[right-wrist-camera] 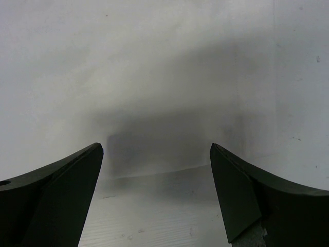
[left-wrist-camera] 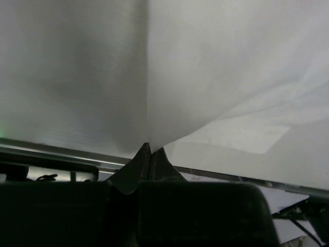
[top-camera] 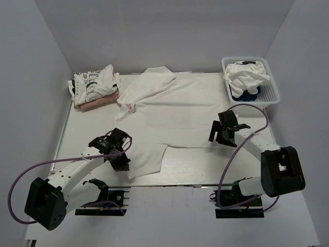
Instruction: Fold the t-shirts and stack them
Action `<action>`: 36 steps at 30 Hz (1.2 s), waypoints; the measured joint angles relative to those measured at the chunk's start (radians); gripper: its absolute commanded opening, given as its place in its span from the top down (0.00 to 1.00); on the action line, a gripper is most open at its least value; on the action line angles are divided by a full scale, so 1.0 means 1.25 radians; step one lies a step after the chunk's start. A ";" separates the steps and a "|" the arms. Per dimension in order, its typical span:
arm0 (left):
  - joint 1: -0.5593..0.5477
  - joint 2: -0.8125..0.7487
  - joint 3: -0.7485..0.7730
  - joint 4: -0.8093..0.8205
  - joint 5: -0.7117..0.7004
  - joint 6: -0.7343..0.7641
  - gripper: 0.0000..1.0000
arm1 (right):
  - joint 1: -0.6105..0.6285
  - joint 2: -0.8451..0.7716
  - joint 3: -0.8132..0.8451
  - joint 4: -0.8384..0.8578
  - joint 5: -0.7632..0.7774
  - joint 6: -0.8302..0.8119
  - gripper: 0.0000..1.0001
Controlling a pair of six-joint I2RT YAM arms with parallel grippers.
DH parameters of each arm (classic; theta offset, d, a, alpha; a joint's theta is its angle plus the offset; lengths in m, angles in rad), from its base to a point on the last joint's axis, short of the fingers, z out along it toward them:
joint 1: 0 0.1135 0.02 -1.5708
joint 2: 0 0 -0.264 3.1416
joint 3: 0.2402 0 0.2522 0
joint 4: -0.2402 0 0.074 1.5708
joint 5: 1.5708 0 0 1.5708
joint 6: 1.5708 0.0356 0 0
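The near sleeve is held only by its corner in my left gripper, so next I grasp the cloth closer to the shirt's shoulder (top-camera: pixel 133 155) before both grippers raise the shirt's near edge.
A white t-shirt (top-camera: pixel 180 110) with a small red print lies spread across the middle of the table. My left gripper (top-camera: pixel 122 159) is at its near left corner, and in the left wrist view the gripper (left-wrist-camera: pixel 151 149) is shut on a fold of the white cloth (left-wrist-camera: pixel 216 62). My right gripper (top-camera: pixel 224 135) hovers over the shirt's near right edge. In the right wrist view that gripper (right-wrist-camera: pixel 157 152) stands open with nothing between its fingers, the cloth (right-wrist-camera: pixel 164 62) lying ahead of them.
A folded stack (top-camera: pixel 95 85), a white lettered shirt over a pinkish one, sits at the back left. A white lattice basket (top-camera: pixel 272 92) at the back right holds white and navy shirts. Bare table (top-camera: pixel 82 128) shows left of the spread shirt.
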State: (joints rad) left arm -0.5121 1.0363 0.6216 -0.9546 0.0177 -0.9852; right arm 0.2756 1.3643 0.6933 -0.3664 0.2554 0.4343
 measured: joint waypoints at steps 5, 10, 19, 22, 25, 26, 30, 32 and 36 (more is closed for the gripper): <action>0.001 0.020 -0.012 -0.092 -0.063 -0.094 0.94 | -0.001 0.001 0.000 -0.006 0.024 0.013 0.10; 0.002 0.030 0.036 -0.131 -0.150 -0.148 1.00 | -0.001 -0.021 0.000 -0.020 0.034 0.023 0.10; 0.002 -0.008 -0.017 -0.044 -0.072 -0.110 0.34 | -0.007 -0.146 -0.015 -0.079 0.045 0.058 0.10; 0.002 -0.019 -0.036 -0.069 -0.052 -0.120 0.15 | -0.017 -0.176 -0.045 -0.101 0.039 0.071 0.10; 0.001 -0.033 -0.035 -0.098 -0.050 -0.133 0.13 | -0.027 -0.192 -0.070 -0.119 0.026 0.079 0.10; 0.000 -0.037 -0.035 -0.103 -0.052 -0.134 0.13 | -0.030 -0.192 -0.076 -0.124 0.020 0.083 0.10; -0.002 -0.033 -0.035 -0.107 -0.054 -0.139 0.24 | -0.036 -0.192 -0.096 -0.128 -0.002 0.088 0.10; -0.002 -0.010 -0.039 -0.095 -0.057 -0.141 0.34 | -0.038 -0.192 -0.100 -0.130 -0.012 0.090 0.10; -0.002 0.038 -0.051 -0.044 -0.060 -0.129 0.67 | -0.049 -0.215 -0.126 -0.131 -0.025 0.095 0.10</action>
State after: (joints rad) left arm -0.5148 1.0836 0.5579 -1.0100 -0.0574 -1.1461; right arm 0.2146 1.0950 0.5358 -0.5301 0.2245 0.5526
